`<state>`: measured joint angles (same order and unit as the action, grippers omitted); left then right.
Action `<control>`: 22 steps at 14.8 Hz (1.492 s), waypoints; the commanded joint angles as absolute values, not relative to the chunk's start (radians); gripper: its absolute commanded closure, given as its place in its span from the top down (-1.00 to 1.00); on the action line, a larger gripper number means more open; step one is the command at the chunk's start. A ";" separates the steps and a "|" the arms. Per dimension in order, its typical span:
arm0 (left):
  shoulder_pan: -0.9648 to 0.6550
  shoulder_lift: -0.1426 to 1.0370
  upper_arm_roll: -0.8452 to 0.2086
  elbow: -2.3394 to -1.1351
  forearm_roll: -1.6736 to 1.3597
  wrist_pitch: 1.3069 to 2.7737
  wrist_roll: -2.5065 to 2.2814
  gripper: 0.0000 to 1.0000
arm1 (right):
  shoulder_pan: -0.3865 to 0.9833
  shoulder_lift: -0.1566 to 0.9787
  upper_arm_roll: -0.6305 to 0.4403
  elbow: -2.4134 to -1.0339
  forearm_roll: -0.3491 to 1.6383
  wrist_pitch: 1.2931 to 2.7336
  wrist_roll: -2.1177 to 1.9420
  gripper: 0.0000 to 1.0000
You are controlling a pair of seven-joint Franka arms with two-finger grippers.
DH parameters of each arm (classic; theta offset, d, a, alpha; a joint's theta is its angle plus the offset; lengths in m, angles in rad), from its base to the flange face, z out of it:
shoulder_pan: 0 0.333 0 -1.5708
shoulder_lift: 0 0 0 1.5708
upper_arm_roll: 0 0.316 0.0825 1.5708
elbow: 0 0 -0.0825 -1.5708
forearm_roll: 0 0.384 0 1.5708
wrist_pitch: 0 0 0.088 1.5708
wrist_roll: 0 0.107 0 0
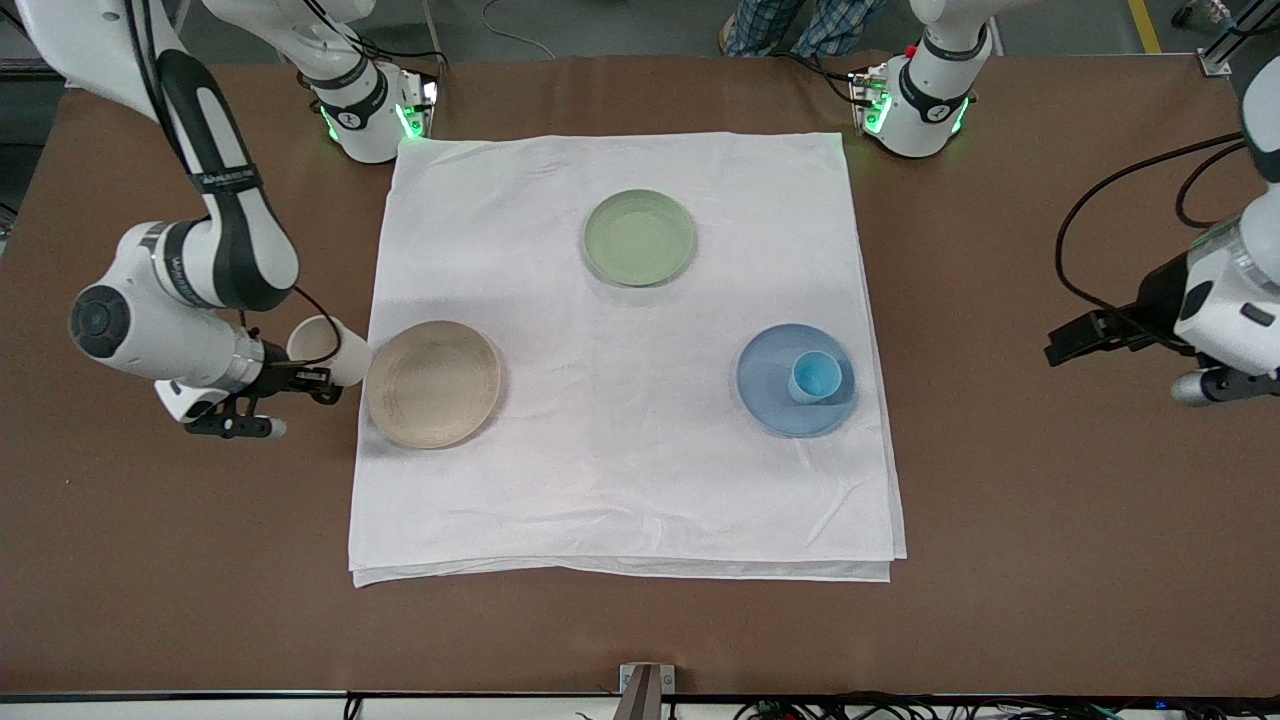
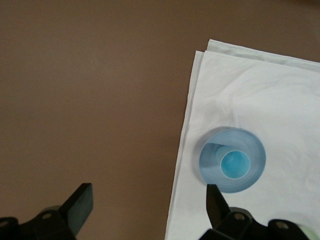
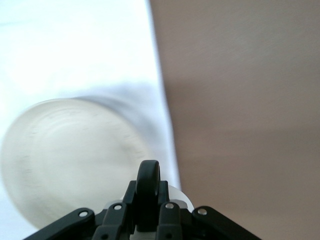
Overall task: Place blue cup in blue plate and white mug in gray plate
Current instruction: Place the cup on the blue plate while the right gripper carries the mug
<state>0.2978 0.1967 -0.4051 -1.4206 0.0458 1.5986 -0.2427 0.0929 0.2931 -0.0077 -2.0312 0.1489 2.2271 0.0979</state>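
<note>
The robot's right gripper needs to release the white mug near the middle of the gray plate (image 1: 434, 372) (image 3: 78, 179), a little toward the plate's rim nearest the robot's base.
The blue cup (image 1: 815, 377) stands upright in the blue plate (image 1: 765, 405) on the cloth toward the left arm's end; both also show in the left wrist view, the cup (image 2: 235, 164) in the plate (image 2: 256, 150). My right gripper (image 1: 315, 380) is shut on the white mug's black handle and holds the white mug (image 1: 325, 345) tilted over the cloth's edge, just beside the gray plate (image 1: 433, 384), which fills much of the right wrist view (image 3: 65, 160). My left gripper (image 1: 1075, 340) is open and empty over the bare brown table and waits there, its fingers wide apart (image 2: 80, 200).
A pale green plate (image 1: 640, 237) lies on the white cloth (image 1: 620, 480), farther from the front camera than the other two plates. Brown table (image 1: 1000, 450) surrounds the cloth. Black cables hang by the left arm.
</note>
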 commanded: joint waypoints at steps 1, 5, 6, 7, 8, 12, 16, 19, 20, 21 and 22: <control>0.269 0.108 -0.321 -1.440 0.061 1.548 -0.131 1.00 | 0.188 0.261 -0.015 -2.123 0.167 2.334 0.245 -0.99; 0.146 0.031 -0.142 -1.503 0.054 1.514 0.005 1.00 | 0.261 0.290 -0.015 -2.126 0.167 2.414 0.333 -0.99; 0.118 0.005 -0.111 -1.528 0.054 1.514 0.005 1.00 | 0.268 0.302 -0.017 -2.126 0.166 2.427 0.336 -0.99; 0.120 -0.015 -0.107 -1.543 0.049 1.503 0.005 1.00 | 0.270 0.314 -0.017 -2.123 0.163 2.431 0.336 -0.98; 0.120 -0.012 -0.104 -1.540 0.045 1.496 0.005 1.00 | 0.271 0.327 -0.020 -2.120 0.158 2.442 0.334 -0.96; 0.112 -0.021 -0.118 -1.546 0.043 1.497 -0.012 1.00 | 0.262 0.390 -0.025 -2.080 0.135 2.479 0.336 0.63; 0.112 -0.008 -0.135 -1.543 0.044 1.497 -0.008 1.00 | 0.262 0.373 -0.026 -2.002 0.133 2.355 0.331 1.00; 0.109 -0.003 -0.137 -1.540 0.043 1.500 -0.012 1.00 | 0.247 0.318 -0.031 -1.872 0.117 2.098 0.328 1.00; 0.109 -0.006 -0.140 -1.543 0.043 1.499 -0.012 1.00 | 0.235 0.307 -0.031 -1.826 0.076 2.027 0.327 1.00; 0.110 -0.011 -0.152 -1.548 0.040 1.494 -0.011 1.00 | 0.221 0.298 -0.029 -1.781 0.036 1.940 0.321 1.00; 0.113 -0.011 -0.159 -1.548 0.032 1.493 -0.005 1.00 | 0.206 0.292 -0.029 -1.732 0.003 1.865 0.302 1.00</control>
